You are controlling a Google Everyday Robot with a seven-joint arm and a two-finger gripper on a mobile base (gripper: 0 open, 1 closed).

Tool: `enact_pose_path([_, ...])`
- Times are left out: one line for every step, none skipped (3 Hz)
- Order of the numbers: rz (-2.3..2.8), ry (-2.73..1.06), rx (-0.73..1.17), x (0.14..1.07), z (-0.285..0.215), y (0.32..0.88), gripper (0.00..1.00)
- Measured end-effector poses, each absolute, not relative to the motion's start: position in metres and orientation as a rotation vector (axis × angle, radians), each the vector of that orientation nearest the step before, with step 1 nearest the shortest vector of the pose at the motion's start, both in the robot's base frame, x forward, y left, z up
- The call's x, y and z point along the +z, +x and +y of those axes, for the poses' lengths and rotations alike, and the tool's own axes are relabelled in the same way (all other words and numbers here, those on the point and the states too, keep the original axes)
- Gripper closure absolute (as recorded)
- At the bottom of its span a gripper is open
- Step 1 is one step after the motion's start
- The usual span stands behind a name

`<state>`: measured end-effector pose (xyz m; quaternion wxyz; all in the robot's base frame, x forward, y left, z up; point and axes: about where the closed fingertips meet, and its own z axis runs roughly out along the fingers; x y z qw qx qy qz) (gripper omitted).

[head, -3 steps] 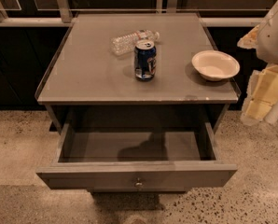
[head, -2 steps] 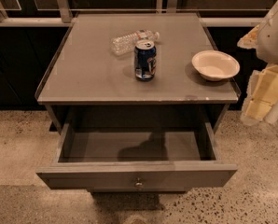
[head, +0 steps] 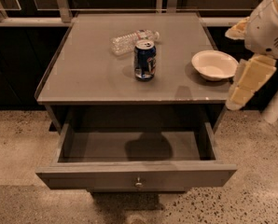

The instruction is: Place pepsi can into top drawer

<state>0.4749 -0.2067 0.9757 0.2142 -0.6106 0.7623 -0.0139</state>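
Observation:
Next, my gripper moves to the upper half of the pepsi can [head: 144,53], just under its silver top, and closes there.
The pepsi can [head: 144,59] stands upright near the middle of the grey cabinet top [head: 87,73]; it is dark blue with a silver top. The top drawer [head: 136,174] is pulled out wide below, its inside bare and its small round knob [head: 138,183] at the centre of the front panel. My gripper [head: 247,84] hangs off the cabinet's right edge, to the right of the can and apart from it, holding nothing. The white arm [head: 269,27] rises above it.
A clear crinkled plastic water bottle [head: 132,40] lies on its side just behind the can. A white bowl [head: 214,65] sits at the right of the top, close to my gripper. Dark panels and rails stand behind; speckled floor lies around.

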Motion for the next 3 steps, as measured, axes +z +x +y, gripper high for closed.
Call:
enact_pose_path([2.011,-1.665,0.042,0.973,-0.187,0.522,0.00])
enact_pose_path([1.991,-1.642,0.087,0.969,-0.174,0.554,0.00])
enact_pose_path([1.987,-1.641,0.091,0.969,-0.171,0.558,0.00])
